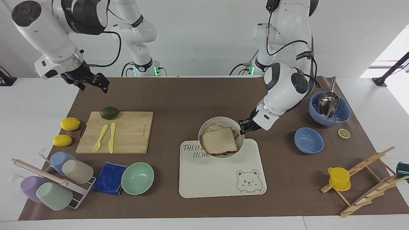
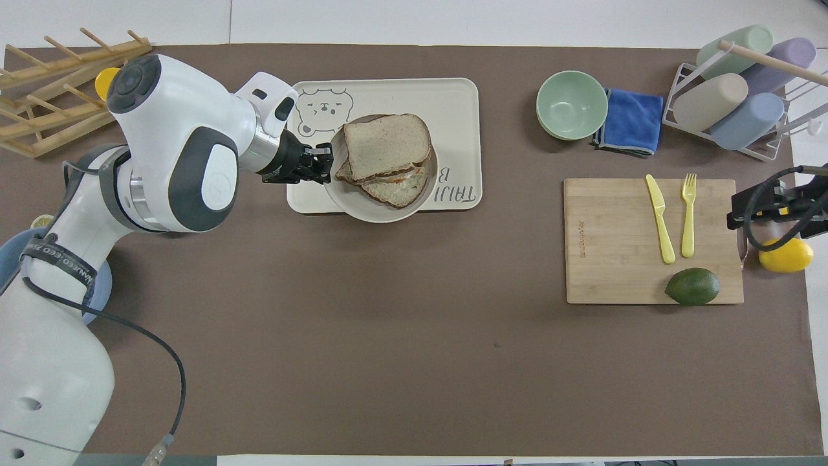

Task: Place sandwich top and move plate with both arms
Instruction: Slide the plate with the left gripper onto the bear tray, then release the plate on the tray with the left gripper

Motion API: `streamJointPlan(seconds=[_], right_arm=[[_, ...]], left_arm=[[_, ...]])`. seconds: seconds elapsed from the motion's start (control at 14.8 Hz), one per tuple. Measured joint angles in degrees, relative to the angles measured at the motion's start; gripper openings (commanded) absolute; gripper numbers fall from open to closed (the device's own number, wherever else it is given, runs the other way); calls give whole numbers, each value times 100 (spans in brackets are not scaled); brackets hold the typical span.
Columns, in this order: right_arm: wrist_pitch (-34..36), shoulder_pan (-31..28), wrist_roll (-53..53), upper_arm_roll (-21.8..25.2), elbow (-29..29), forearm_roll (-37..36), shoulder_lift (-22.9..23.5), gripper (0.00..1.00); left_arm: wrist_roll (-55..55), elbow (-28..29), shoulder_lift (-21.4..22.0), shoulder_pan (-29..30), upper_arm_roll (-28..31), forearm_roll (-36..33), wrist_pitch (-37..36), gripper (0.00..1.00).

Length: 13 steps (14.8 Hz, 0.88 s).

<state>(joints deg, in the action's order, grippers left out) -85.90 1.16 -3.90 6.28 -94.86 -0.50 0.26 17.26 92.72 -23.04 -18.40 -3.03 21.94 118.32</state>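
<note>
I will use my left gripper to set the plate, now hanging a little above the tray's edge, down and let go of it on the middle of the bear-printed tray [image 2: 385, 141], between the bear and the lettering.
The round beige plate [image 1: 219, 119] [image 2: 381, 214] hangs a little above the robots' edge of the bear-printed tray [image 1: 220, 182] [image 2: 453, 110]. My left gripper [image 1: 243, 127] [image 2: 326, 163] is shut on the plate's rim at the left arm's end. The sandwich top [image 1: 219, 140] [image 2: 386, 145], a pale brown slice with darker crust, lies on the stacked slices in the plate. The right arm waits with its gripper [image 1: 92, 81] [image 2: 744, 210] open and empty, over the table corner beside the cutting board.
A cutting board [image 1: 127, 134] carries an avocado [image 1: 109, 112], a yellow fork and a knife; two lemons [image 1: 70, 124] lie beside it. A mint bowl [image 1: 137, 178], blue cloth and cup rack stand nearby. Blue bowls [image 1: 308, 140], a scoop and a wooden rack with a yellow cup [image 1: 339, 179] fill the left arm's end.
</note>
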Motion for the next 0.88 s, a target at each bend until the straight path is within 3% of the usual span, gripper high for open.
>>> streamJointPlan(seconds=[0.34, 0.88], right_arm=[[0, 0, 0, 0, 0, 0, 0, 100], [0, 0, 0, 0, 0, 0, 0, 100]], left_arm=[[-16, -965, -1089, 88, 7, 0, 288, 0], [-95, -718, -1251, 43, -42, -14, 1105, 0]])
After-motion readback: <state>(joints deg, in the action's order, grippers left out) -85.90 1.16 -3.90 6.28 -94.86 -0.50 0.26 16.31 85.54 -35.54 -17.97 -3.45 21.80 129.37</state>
